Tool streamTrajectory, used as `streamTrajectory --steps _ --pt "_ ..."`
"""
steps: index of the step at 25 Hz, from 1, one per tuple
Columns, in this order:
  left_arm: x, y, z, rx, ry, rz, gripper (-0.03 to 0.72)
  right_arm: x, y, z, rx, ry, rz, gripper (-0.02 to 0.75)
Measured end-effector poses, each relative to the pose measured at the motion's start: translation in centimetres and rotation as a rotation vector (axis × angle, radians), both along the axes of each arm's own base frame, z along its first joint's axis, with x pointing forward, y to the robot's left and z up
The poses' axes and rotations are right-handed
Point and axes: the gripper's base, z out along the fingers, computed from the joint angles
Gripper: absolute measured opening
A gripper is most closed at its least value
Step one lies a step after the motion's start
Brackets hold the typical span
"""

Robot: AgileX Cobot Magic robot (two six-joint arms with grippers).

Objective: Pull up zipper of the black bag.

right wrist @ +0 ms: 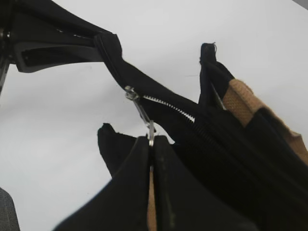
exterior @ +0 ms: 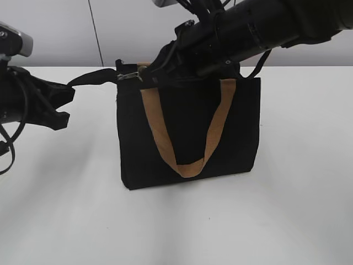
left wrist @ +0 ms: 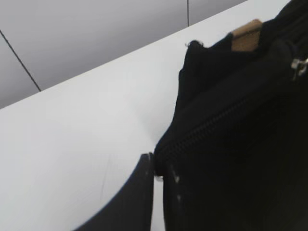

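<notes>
My right gripper is to let go of the silver ring pull. It will do so above the tan handle end farther from my left gripper (exterior: 222,70).
The black bag (exterior: 187,132) stands upright on the white table, one tan handle (exterior: 187,165) hanging down the front. My right gripper (right wrist: 151,144) reaches in from the upper right to the bag's top left corner (exterior: 148,72). It is shut on the silver ring pull (right wrist: 150,132) of the zipper, whose slider (right wrist: 130,92) sits near the left end of the track (right wrist: 168,107). My left gripper (left wrist: 156,166) is shut on the black fabric tail (exterior: 94,78) at the zipper's left end and holds it stretched out to the left (exterior: 67,95).
The white table (exterior: 66,210) spreads around the bag, with a grey wall behind it. The right arm's thick black body (exterior: 259,27) hangs over the bag's top edge. The rear tan handle (left wrist: 245,38) pokes up behind the bag's top.
</notes>
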Motion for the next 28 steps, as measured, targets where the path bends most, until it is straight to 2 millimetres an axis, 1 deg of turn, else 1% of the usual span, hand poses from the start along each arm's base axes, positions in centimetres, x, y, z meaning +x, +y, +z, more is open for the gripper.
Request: streamTrajectory --steps 8,11,17,24,28 --pt "-0.1 0.3 -0.4 0.018 0.041 0.033 0.013 0.3 -0.3 -0.1 -0.034 -0.033 -0.014 -0.001" --pt "-0.1 0.3 -0.4 0.020 0.044 0.034 0.013 0.6 -0.8 -0.2 -0.044 -0.028 -0.032 -0.001" --pt "-0.1 0.3 -0.4 0.021 0.045 0.035 0.013 2.1 -3.9 -0.3 -0.028 0.039 -0.122 -0.001" --pt "-0.1 0.4 -0.5 0.028 0.053 0.040 0.013 3.1 -7.4 -0.5 -0.002 0.127 -0.177 -0.001" --pt "-0.1 0.4 -0.5 0.029 0.054 0.040 0.013 3.6 -9.9 -0.6 0.016 0.179 -0.210 -0.001"
